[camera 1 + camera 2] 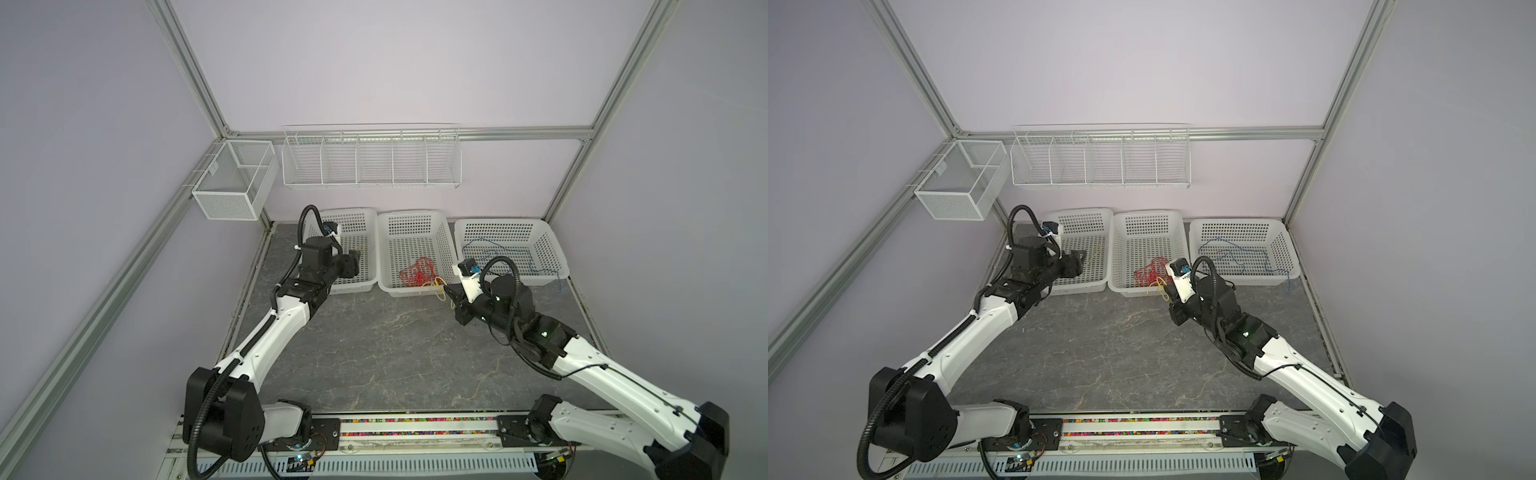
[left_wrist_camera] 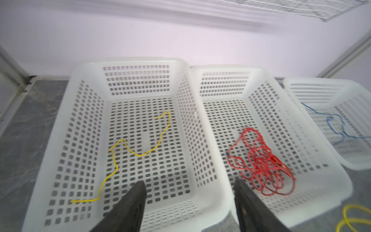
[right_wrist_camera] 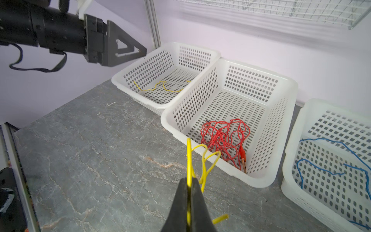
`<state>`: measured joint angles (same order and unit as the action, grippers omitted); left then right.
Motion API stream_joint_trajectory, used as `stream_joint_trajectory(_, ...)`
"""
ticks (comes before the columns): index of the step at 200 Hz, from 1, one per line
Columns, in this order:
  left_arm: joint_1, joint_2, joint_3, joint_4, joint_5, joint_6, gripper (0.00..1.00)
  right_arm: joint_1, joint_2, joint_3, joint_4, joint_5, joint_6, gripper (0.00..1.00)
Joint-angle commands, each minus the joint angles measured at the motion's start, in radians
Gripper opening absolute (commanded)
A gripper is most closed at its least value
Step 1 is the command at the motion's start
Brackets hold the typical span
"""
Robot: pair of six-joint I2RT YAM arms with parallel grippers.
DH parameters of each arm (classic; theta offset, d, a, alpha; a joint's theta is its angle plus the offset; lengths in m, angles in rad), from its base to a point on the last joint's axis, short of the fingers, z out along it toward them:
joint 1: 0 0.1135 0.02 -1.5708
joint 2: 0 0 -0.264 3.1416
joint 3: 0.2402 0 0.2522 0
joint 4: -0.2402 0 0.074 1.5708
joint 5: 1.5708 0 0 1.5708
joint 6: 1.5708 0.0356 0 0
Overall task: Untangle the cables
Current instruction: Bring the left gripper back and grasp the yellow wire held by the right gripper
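I need to next use my left gripper to grab the loops (image 1: 437,283) (image 2: 352,220) beside my right gripper's fingers, on the yellow cable that my right gripper holds.
One yellow cable (image 2: 140,154) lies loose on the floor of the left basket (image 2: 128,61). My left gripper (image 2: 189,181) hangs open above that basket's near wall, with nothing between its fingers. A red cable tangle (image 3: 222,138) sits in the middle basket (image 3: 289,80). A blue cable (image 3: 321,170) lies in the right basket (image 3: 289,156); one end trails over the rim onto the table. My right gripper (image 3: 188,178) is shut on a second yellow cable (image 3: 189,158), held over the table just in front of the middle basket. That cable's loops (image 1: 436,286) hang in the air, clear of the basket's front rim.
The three white perforated baskets stand side by side along the back wall. A wire rack (image 1: 370,160) and a mesh box (image 1: 235,178) hang on the walls above them. The grey stone tabletop (image 1: 374,345) stretches from the baskets to the front rail.
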<state>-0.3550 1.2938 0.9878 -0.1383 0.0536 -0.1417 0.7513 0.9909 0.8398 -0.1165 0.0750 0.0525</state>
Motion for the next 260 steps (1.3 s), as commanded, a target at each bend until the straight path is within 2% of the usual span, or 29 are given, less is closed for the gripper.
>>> stream_joint_trajectory(1, -0.053, -0.039, -0.050, 0.044, 0.110, 0.053, 0.70, -0.007, -0.033, 0.033, -0.008, -0.066, -0.043, 0.06)
stream_joint_trajectory(41, -0.181, -0.130, -0.162, 0.168, 0.239, 0.102, 0.71, -0.008, -0.017, 0.069, -0.046, -0.195, -0.057, 0.07)
stream_joint_trajectory(86, -0.315, -0.205, -0.293, 0.324, 0.308, 0.165, 0.72, -0.008, 0.038, 0.061, -0.046, -0.230, -0.047, 0.07)
stream_joint_trajectory(126, -0.342, -0.196, -0.313, 0.405, 0.384, 0.125, 0.72, -0.009, 0.079, 0.070, -0.033, -0.257, -0.044, 0.07)
stream_joint_trajectory(179, -0.341, -0.108, -0.322, 0.555, 0.457, 0.031, 0.69, -0.006, 0.092, 0.081, -0.023, -0.305, -0.044, 0.07)
stream_joint_trajectory(211, -0.343, -0.065, -0.304, 0.554, 0.469, 0.009, 0.60, -0.006, 0.090, 0.084, -0.018, -0.320, -0.042, 0.07)
stream_joint_trajectory(260, -0.344, -0.054, -0.301, 0.565, 0.484, -0.009, 0.25, -0.007, 0.098, 0.086, -0.008, -0.327, -0.039, 0.07)
